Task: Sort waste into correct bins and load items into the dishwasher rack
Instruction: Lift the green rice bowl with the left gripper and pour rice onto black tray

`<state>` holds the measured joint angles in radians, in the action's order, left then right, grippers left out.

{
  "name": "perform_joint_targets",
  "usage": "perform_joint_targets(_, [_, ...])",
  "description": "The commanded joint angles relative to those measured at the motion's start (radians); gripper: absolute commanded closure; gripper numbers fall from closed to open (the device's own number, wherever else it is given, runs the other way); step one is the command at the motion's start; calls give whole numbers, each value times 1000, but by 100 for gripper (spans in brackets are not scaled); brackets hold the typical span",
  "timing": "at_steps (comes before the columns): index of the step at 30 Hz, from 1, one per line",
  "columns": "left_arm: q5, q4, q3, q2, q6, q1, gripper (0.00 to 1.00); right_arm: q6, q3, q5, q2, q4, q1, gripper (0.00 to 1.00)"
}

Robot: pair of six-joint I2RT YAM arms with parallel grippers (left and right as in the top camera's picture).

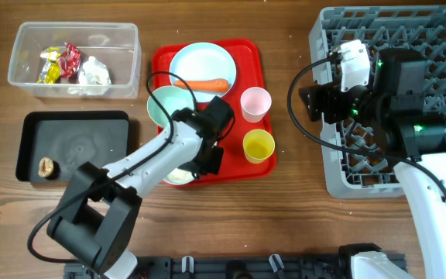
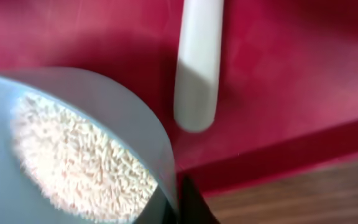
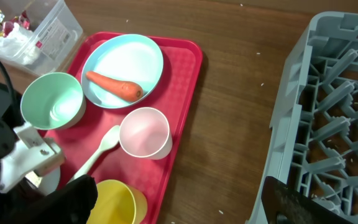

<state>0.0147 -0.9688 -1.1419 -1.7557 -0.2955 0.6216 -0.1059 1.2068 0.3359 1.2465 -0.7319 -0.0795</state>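
I need to lift the grey-blue rice bowl with my left gripper and pour its rice onto the black tray next. The grey-blue rice bowl is now at the red tray's (image 1: 186, 150) front edge and still has the rice in it, so it's too early to release it.
A red tray (image 1: 246, 74) holds a light blue plate (image 1: 201, 62) with a carrot (image 1: 205, 84), a green bowl (image 1: 167, 105), a pink cup (image 1: 255, 103), a yellow cup (image 1: 259, 145) and a grey-blue bowl of rice (image 1: 178, 177). My left gripper (image 1: 207, 155) is shut on the rice bowl's rim (image 2: 166, 168) at the tray's front edge; a white spoon (image 2: 197, 62) lies just beyond it. My right gripper (image 1: 313, 101) is open and empty, hovering at the left edge of the grey dishwasher rack (image 1: 331, 174), above bare table (image 3: 229, 155).
A clear bin (image 1: 22, 74) with wrappers stands at the back left. A black bin (image 1: 76, 143) with one food scrap (image 1: 47, 167) sits in front of it. The rack (image 3: 303, 74) fills the right side. The spoon also shows in the right wrist view (image 3: 101, 149).
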Motion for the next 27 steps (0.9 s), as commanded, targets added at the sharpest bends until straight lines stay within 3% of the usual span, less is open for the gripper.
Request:
perform_joint_targets(1, [29, -72, -158, 85, -26, -22, 96, 3, 15, 0, 9, 6, 0, 13])
perform_joint_targets(5, [35, -64, -223, 236, -27, -137, 96, 1, 15, 0, 9, 17, 0, 12])
perform_joint_targets(8, [93, -73, -222, 306, -23, -330, 96, 2, 15, 0, 9, 21, 0, 12])
perform_joint_targets(10, [187, -67, -213, 300, 45, -497, 96, 2, 15, 1, 8, 21, 0, 12])
perform_joint_targets(16, [707, -10, -104, 185, 341, -977, 96, 2, 15, 1, 9, 19, 0, 12])
perform_joint_targets(18, [965, -8, -47, 98, 527, -1144, 96, 1, 15, 1, 9, 21, 0, 12])
perform_joint_targets(21, [1195, -8, -19, -28, 675, -1267, 96, 2, 15, 1, 9, 21, 0, 12])
perform_joint_targets(27, [1479, -21, -18, -155, 736, -1346, 96, 4, 15, 1, 9, 20, 0, 12])
